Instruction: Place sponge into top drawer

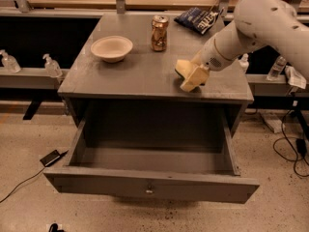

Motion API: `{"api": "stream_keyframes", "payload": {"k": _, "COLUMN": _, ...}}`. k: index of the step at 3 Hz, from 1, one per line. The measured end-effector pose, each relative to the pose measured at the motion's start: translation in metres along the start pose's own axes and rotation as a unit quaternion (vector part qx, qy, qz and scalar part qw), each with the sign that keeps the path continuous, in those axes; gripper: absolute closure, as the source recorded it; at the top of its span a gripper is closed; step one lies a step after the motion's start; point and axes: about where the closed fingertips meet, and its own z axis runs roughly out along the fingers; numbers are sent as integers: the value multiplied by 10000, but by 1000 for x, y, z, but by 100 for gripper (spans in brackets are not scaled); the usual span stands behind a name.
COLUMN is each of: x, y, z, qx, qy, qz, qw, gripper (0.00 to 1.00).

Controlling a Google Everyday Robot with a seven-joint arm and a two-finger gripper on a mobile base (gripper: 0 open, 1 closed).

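Next, I release the sponge inside the open top drawer, on the chip bag's side [201, 143]. The sponge is still on the grey cabinet top.
The pale yellow sponge [181, 67] is held in my gripper just above the right part of the grey cabinet top [145, 76], close to the front edge. My gripper [190, 79] is down on the sponge from the right, its cream tip overlapping the sponge's right side; the white arm reaches in from the upper right. The top drawer [149, 187] is pulled wide open below the cabinet top. It is empty inside, with its flat front panel and small metal knob [149, 191] toward me.
A cream bowl [111, 48] stands at the left of the cabinet top, a soda can [159, 33] at the back middle and a dark chip bag [199, 19] at the back right. Cables and a small black device [50, 157] lie on the floor.
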Motion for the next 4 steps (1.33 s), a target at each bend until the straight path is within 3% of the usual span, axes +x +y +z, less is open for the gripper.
{"api": "stream_keyframes", "payload": {"k": 1, "x": -9, "y": 7, "z": -47, "qx": 376, "qy": -242, "qz": -456, "qw": 9980, "gripper": 100}}
{"api": "stream_keyframes", "payload": {"k": 2, "x": -8, "y": 7, "z": -48, "qx": 371, "qy": -229, "qz": -454, "qw": 9980, "gripper": 100}}
{"api": "stream_keyframes", "payload": {"k": 3, "x": -8, "y": 8, "z": -44, "qx": 128, "qy": -296, "qz": -407, "qw": 9987, "gripper": 100}}
{"api": "stream_keyframes", "payload": {"k": 4, "x": -4, "y": 52, "z": -41, "qx": -853, "qy": -648, "qz": -580, "qw": 9925, "gripper": 100}}
